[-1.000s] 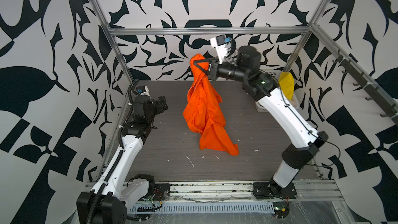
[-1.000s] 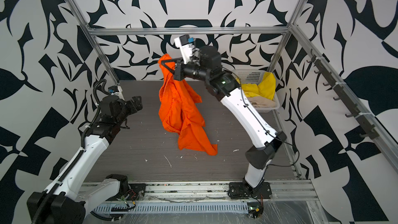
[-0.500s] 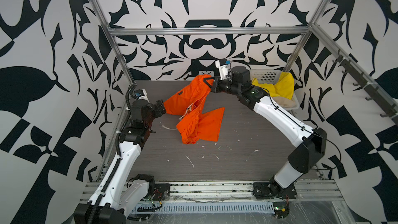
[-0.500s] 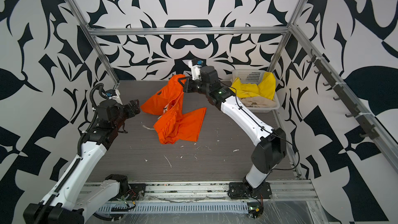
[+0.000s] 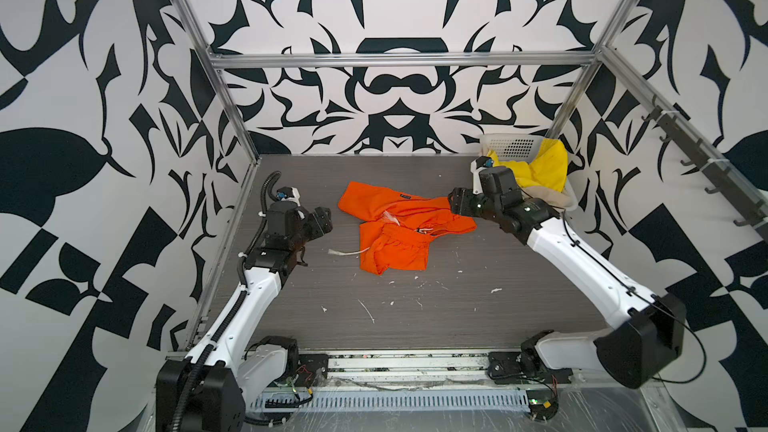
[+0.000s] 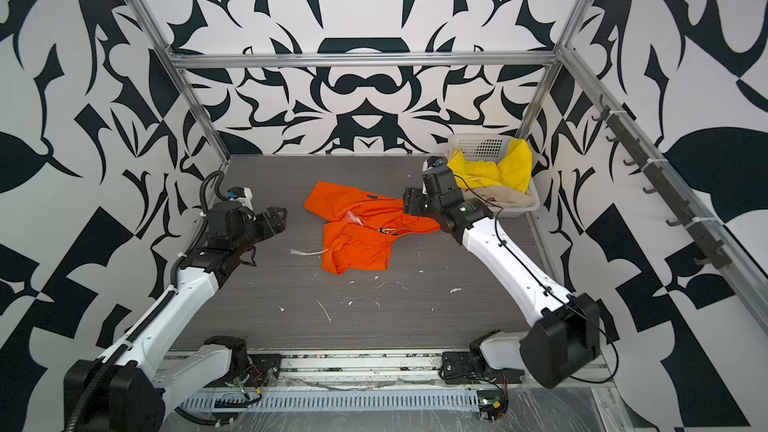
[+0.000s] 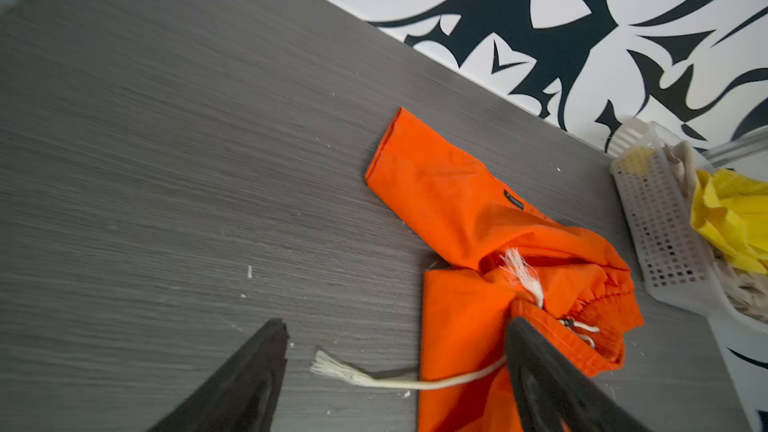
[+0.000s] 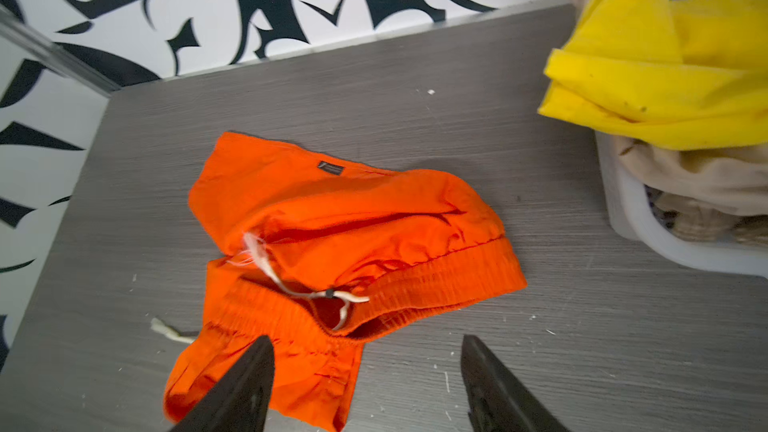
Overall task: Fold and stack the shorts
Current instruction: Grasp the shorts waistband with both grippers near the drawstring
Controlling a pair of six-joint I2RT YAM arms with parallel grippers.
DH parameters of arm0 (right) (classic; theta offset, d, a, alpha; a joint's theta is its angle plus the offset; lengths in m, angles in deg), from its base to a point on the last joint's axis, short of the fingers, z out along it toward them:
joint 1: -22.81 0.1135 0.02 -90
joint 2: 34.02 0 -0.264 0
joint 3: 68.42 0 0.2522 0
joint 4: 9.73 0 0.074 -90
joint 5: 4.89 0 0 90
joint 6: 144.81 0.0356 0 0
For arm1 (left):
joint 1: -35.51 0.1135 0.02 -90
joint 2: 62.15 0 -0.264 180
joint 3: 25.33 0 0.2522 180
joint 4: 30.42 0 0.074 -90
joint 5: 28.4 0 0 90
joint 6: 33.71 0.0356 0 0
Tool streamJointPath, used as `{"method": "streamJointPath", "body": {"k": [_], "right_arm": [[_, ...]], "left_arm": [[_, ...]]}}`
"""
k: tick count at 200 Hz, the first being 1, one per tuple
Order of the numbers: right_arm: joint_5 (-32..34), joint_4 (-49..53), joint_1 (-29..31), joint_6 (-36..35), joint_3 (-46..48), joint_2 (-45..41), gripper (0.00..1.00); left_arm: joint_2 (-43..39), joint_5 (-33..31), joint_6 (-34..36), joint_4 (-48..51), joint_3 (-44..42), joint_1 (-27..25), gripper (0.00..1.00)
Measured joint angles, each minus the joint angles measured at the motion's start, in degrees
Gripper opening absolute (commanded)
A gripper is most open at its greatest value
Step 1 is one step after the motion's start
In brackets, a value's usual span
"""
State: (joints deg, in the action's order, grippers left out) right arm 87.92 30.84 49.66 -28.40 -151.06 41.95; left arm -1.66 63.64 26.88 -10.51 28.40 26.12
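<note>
The robot's right gripper should next close on the near side of the bunched waistband (image 5: 403,233) (image 8: 280,305) of the orange shorts, beside the white drawstring.
The orange shorts (image 5: 399,230) (image 6: 361,230) lie crumpled on the grey table, waistband bunched, and a white drawstring (image 5: 345,251) trails out to the left. My right gripper (image 5: 453,203) (image 8: 368,342) is open just past their right end and holds nothing; one finger hangs over the cloth. My left gripper (image 5: 326,222) (image 7: 397,326) is open to the left of the shorts, over the drawstring's frayed end. The yellow shorts (image 5: 536,168) and the beige shorts (image 5: 548,197) sit heaped in the basket.
A white perforated basket (image 5: 511,145) (image 6: 478,145) stands in the back right corner, close behind my right wrist. Patterned walls and metal frame posts close in the table on three sides. Small white scraps lie scattered over the front of the table (image 5: 457,305).
My right gripper brought the orange shorts down from high in the air onto the table and opened, letting them go. My left gripper moved a little toward them.
</note>
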Motion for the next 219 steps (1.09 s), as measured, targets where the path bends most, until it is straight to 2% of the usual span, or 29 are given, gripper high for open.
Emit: {"method": "streamJointPath", "body": {"k": [27,49,72,115,134,153,171,197,219], "right_arm": [[-4.92,-3.15,5.97,2.27,2.93,2.16,0.75],[-8.13,-5.84,6.40,5.60,6.99,7.52,0.75],[-10.93,-7.87,4.26,8.63,11.23,11.32,0.75],[-17.75,-15.39,-3.69,14.51,17.55,11.30,0.75],[-20.24,-19.17,-7.13,17.38,21.40,11.15,0.75],[-21.55,-20.59,-8.72,19.21,23.56,11.10,0.75],[-22.80,-22.16,-8.98,20.24,24.09,11.10,0.75],[-24.79,-24.55,-9.88,21.49,24.46,11.10,0.75],[-25.24,-24.61,-11.21,21.64,24.57,10.47,0.75]], "left_arm": [[4.81,9.64,-4.07,-5.68,-1.99,-0.63,0.80],[10.82,16.04,-5.81,-10.16,-2.19,-3.65,0.80],[19.54,21.24,-5.99,-12.44,-0.07,-7.26,0.77],[34.01,28.37,-5.31,-14.05,8.39,-11.87,0.73],[38.27,31.67,-5.05,-14.86,11.45,-13.51,0.65],[40.65,34.16,-5.11,-15.37,13.31,-15.10,0.49],[41.29,35.87,-4.35,-15.43,14.34,-16.79,0.40],[40.63,37.62,-1.95,-15.69,14.97,-19.80,0.43],[39.04,38.82,4.02,-11.37,16.87,-24.39,0.48]]}}
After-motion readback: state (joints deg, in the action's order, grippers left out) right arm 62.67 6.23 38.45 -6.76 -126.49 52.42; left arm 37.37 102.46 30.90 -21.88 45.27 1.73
